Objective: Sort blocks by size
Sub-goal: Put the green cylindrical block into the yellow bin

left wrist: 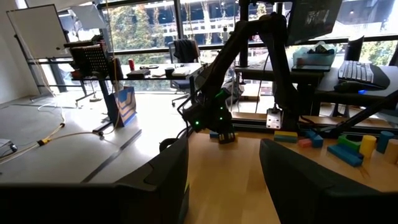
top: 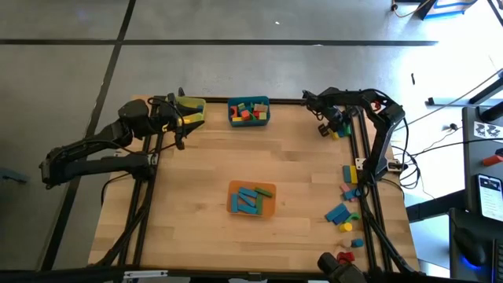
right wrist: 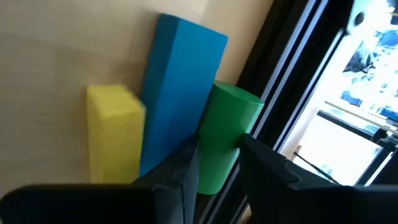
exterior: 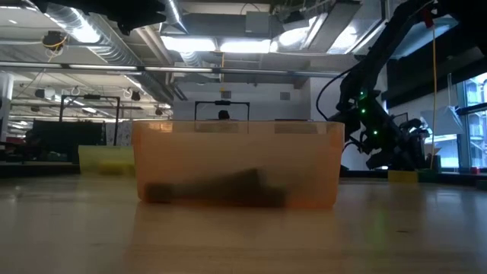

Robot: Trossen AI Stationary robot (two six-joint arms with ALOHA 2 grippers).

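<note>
The blue block crowds the green cylinder against the frame rail, so my right gripper should open and grab the cylinder's near end (right wrist: 214, 177), away from the blue block.
At the table's far right, my right gripper (top: 334, 126) slants down among three blocks beside the black frame rail. They are a yellow block (right wrist: 112, 134), a long blue block (right wrist: 177, 87) and a green cylinder (right wrist: 227, 124); the gripper is shut on the cylinder. My left gripper (top: 177, 118) hangs level and open near the yellow bin (top: 192, 108), with nothing between its fingers (left wrist: 161, 180). Sorted blocks lie in the teal bin (top: 265, 118) and in the orange bin (top: 269, 189). Loose blocks (top: 346, 192) lie along the right edge. My right gripper pinches the green cylinder's near end (right wrist: 214, 165) between its two fingers (right wrist: 267, 162). It comes slanting down from above, with the fingers running along the cylinder. The cylinder lies against the blue block; whether it rests on the table or is raised, I cannot tell.
The black frame rail (right wrist: 292, 74) runs close beside the green cylinder. The orange bin (exterior: 236, 164) stands at the table's middle and the teal bin at the far edge. Bare wood lies between the bins and to the left.
</note>
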